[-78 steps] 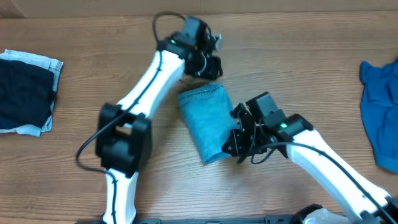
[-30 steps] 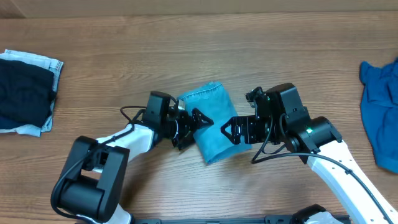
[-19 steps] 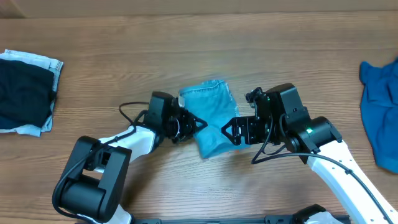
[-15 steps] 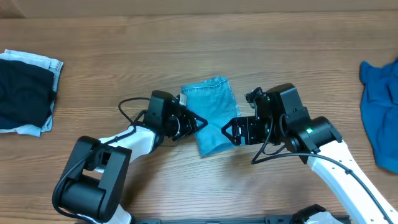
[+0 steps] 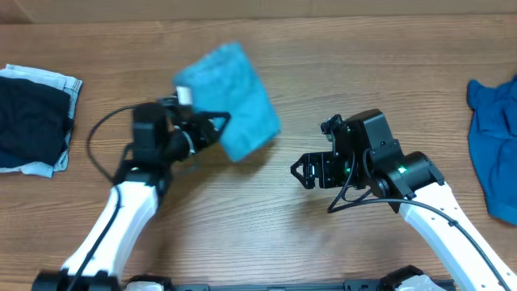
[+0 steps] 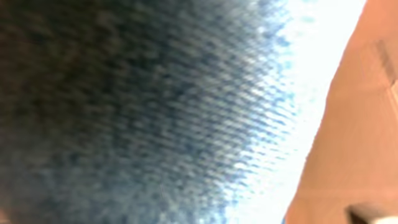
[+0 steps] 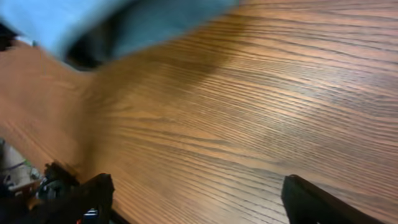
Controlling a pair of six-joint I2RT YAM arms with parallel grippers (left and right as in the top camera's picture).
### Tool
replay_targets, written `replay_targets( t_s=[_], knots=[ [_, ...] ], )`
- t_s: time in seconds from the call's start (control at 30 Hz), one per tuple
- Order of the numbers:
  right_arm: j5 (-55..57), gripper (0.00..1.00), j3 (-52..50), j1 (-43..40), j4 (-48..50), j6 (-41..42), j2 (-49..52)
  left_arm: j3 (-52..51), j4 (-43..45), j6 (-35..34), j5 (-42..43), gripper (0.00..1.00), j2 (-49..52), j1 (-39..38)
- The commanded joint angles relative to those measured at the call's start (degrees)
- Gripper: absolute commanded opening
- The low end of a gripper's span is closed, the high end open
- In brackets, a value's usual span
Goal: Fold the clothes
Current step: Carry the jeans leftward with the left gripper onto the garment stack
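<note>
I need to let go of the folded light-blue denim garment with my left gripper on top of the dark navy piece (image 5: 30,120).
A folded light-blue denim garment (image 5: 230,97), one of the clothes, hangs above the table at centre-left. My left gripper (image 5: 212,127) is shut on its lower left edge. In the left wrist view the denim weave (image 6: 155,112) fills almost the whole frame and hides the fingers. To the right, my right gripper (image 5: 300,171) stands open over bare wood, holding nothing. In the right wrist view my right gripper (image 7: 196,199) has its jaws wide apart over the wood, with the lifted denim (image 7: 124,18) at the top left.
A dark navy piece on pale cloth (image 5: 32,121) lies at the table's left edge. A bright blue garment (image 5: 493,137) lies crumpled at the right edge. The wooden table (image 5: 323,73) shows between them.
My left gripper closed on the folded denim beside the right gripper, then lifted it and carried it up and to the left. The right gripper opened and moved up a little.
</note>
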Motion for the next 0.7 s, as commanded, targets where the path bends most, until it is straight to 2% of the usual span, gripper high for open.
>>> replay_targets(
  t_s=[0.0,0.17,0.3,0.43,0.67],
  knots=[
    [2.21,0.93,1.53,-0.22,0.31,0.74,-0.96,1.66,0.68,-5.42,1.90,0.04,-8.04,7.50],
    [2.19,0.93,1.53,-0.22,0.09,0.74,-0.94,5.42,0.35,-6.36,4.22,0.04,-11.47,20.13],
    [2.19,0.93,1.51,-0.22,-0.39,0.72,-0.94,10.12,0.37,-2.67,8.61,0.04,-10.60,33.38],
    [2.19,0.93,1.51,-0.22,-1.11,0.72,-0.94,17.53,0.33,2.23,17.40,0.04,-4.74,44.11],
    [2.16,0.92,1.51,-0.22,-4.04,0.74,-0.94,30.51,0.85,6.38,28.26,0.04,12.50,54.31]
  ],
)
